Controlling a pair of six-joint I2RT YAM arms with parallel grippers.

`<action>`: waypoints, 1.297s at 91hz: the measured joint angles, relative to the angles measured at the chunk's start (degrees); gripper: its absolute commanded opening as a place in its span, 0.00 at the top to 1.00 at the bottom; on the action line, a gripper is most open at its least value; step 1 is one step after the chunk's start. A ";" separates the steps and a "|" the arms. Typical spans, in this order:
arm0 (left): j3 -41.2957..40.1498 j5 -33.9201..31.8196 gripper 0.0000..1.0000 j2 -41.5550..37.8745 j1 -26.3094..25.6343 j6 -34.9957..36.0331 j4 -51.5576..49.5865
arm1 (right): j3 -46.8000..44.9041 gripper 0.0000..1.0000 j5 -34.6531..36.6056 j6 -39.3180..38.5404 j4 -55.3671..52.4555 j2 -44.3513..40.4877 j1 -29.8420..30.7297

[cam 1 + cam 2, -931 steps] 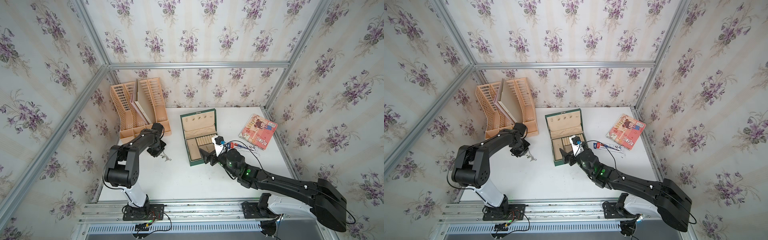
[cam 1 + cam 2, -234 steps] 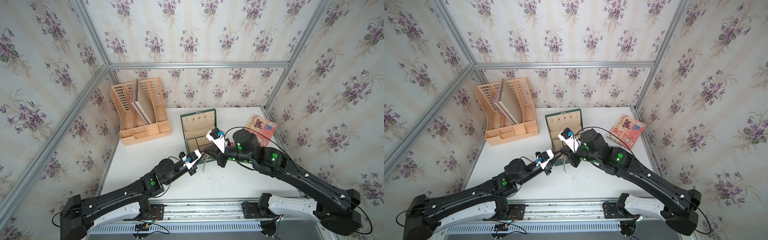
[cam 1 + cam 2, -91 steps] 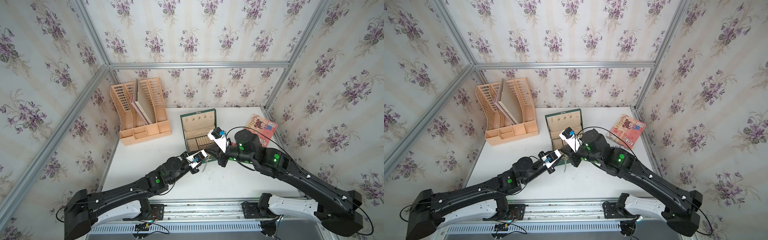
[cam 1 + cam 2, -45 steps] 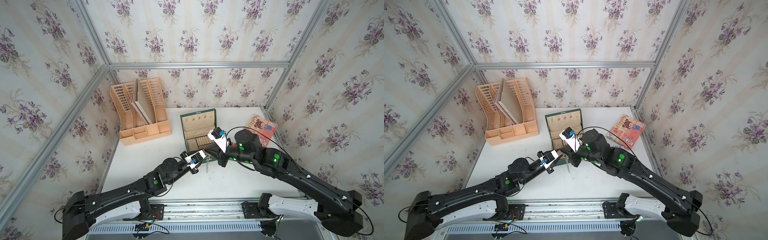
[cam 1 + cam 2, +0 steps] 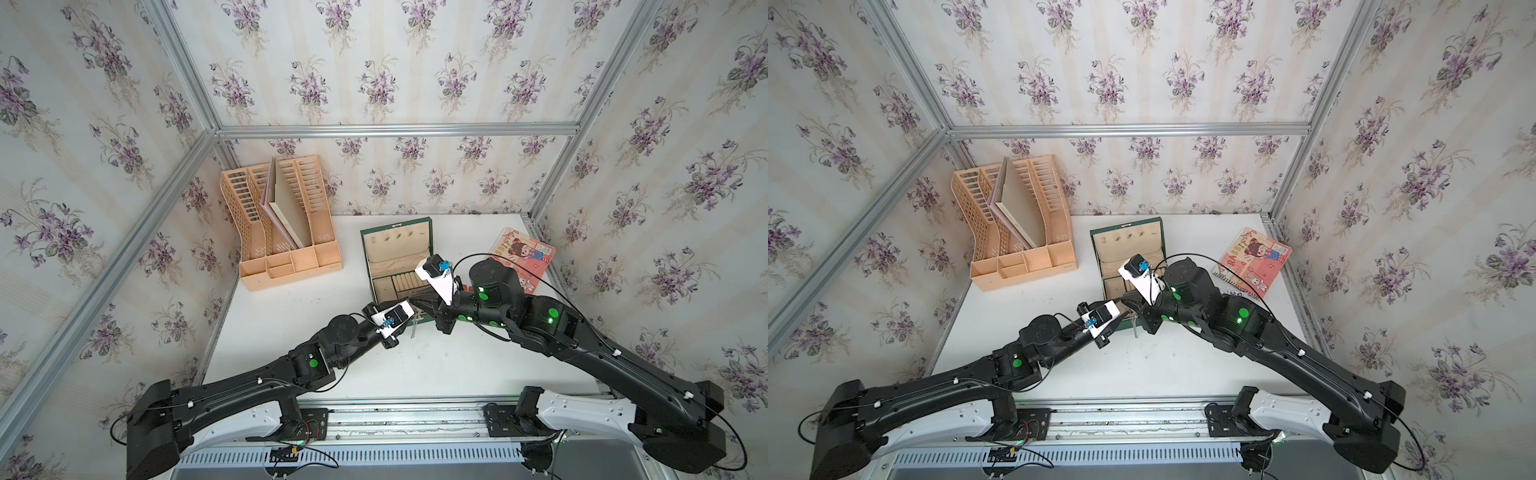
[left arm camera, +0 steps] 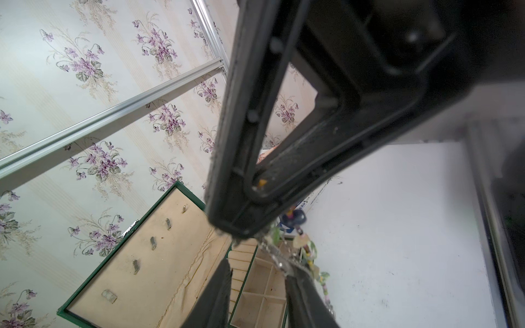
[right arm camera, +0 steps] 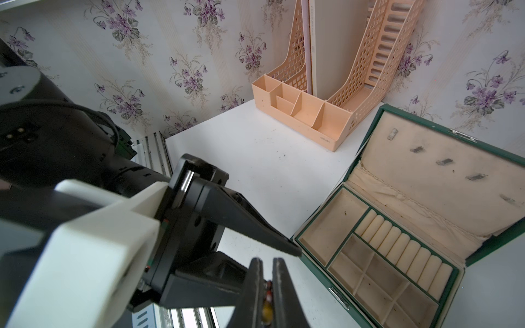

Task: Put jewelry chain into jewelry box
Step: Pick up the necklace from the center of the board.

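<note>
The jewelry chain hangs against a finger of the robot's left gripper, so that gripper should open and then close around the chain (image 6: 270, 246) just below the right gripper.
The dark green jewelry box (image 5: 397, 249) (image 5: 1127, 245) (image 7: 426, 181) lies open at the back middle of the table, showing its beige lining. My right gripper (image 5: 417, 308) (image 5: 1130, 306) (image 7: 267, 262) hovers at the box's front edge, shut on the jewelry chain (image 7: 267, 301). The chain (image 5: 412, 328) (image 5: 1134, 326) dangles below the gripper. My left gripper (image 5: 406, 326) (image 5: 1119, 321) (image 6: 258, 268) meets it from the left, jaws apart. The chain (image 6: 279, 255) and its beads lie against one left finger (image 6: 301, 292). Nothing is between the left jaws.
A peach file organizer (image 5: 286, 232) (image 7: 326, 93) stands at the back left with a board in it. A pink picture book (image 5: 523, 257) lies at the back right, behind the right arm. Floral walls close in three sides.
The left gripper has moved slightly to the right at the box's front edge. The right arm has barely moved and still has the chain hanging from it.
</note>
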 measured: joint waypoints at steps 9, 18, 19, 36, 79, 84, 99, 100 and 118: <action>0.00 0.00 0.64 0.28 0.00 -0.13 -0.35 | 0.00 1.00 0.00 0.00 0.00 0.00 0.00; 0.00 0.02 0.64 0.44 0.00 -0.15 -0.52 | 0.00 1.00 0.00 0.00 0.00 0.00 0.00; 0.00 0.02 0.64 0.44 0.00 -0.15 -0.50 | 0.00 1.00 0.00 0.00 0.00 0.00 0.00; 0.00 0.02 0.65 0.31 0.00 -0.31 -0.39 | 0.00 1.00 0.00 0.00 0.00 0.00 0.00; 0.00 0.26 0.73 -0.92 0.00 -0.35 1.75 | 0.00 1.00 -0.02 0.00 0.20 -0.31 0.00; 0.00 0.26 0.77 -0.92 0.00 -0.37 1.99 | 0.00 1.00 -0.02 0.00 0.20 -0.31 0.00; -0.02 0.46 0.92 -0.92 -0.02 -0.37 2.19 | 0.00 1.00 0.00 0.00 0.20 -0.35 0.00; -0.02 0.46 0.93 -0.92 -0.02 -0.35 2.19 | 0.00 1.00 0.00 0.00 0.20 -0.35 0.00; -0.37 0.70 1.00 -1.03 -0.02 -0.35 2.21 | -0.02 1.00 0.00 0.00 0.17 -0.42 0.00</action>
